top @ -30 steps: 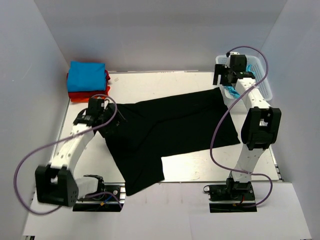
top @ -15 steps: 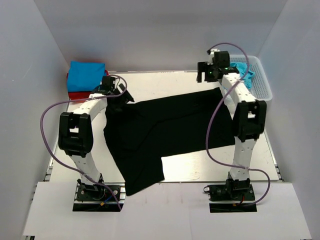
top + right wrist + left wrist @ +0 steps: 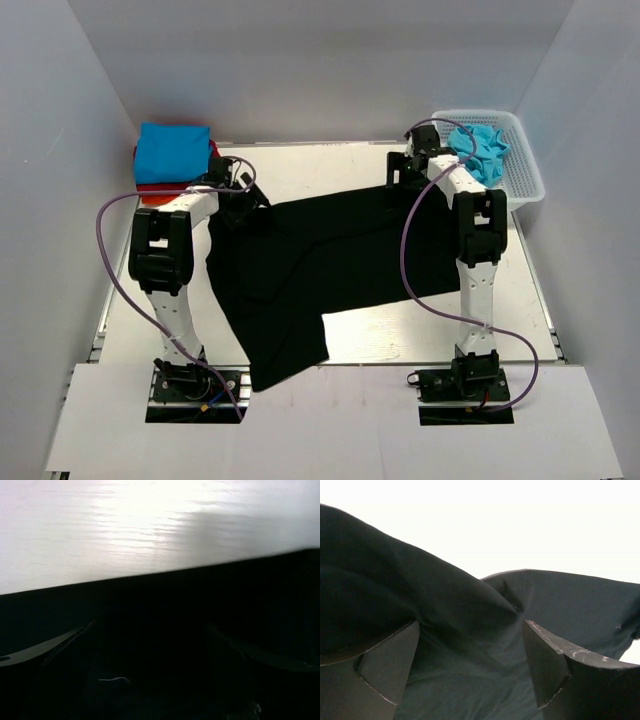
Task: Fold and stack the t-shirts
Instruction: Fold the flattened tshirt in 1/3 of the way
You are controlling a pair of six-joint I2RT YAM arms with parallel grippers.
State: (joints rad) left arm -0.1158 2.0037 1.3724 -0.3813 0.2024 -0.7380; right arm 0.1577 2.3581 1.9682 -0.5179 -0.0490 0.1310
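The black t-shirt has a near corner (image 3: 457, 289) at the t-shirt's end toward the white basket. My right gripper should go there next and close on it.
A black t-shirt (image 3: 330, 250) lies spread out and rumpled over the middle of the table. My left gripper (image 3: 245, 195) is at its far left corner, open, with a raised fold of the black cloth (image 3: 420, 595) between its wide-apart fingers (image 3: 385, 665). My right gripper (image 3: 400, 172) is at the shirt's far right edge, open, low over the black cloth (image 3: 200, 595). A folded bright blue shirt (image 3: 172, 150) lies on a folded red shirt (image 3: 160, 190) at the back left. A turquoise shirt (image 3: 480, 150) lies crumpled in the basket.
The white lattice basket (image 3: 530, 185) stands at the back right corner. White walls close in the table on the left, back and right. Bare table (image 3: 400, 330) shows in front of the black shirt.
Both arms have reached out to the shirt's far edge. The left gripper moved from the shirt's left side to its far left corner. The right gripper moved left from the basket to the far right edge.
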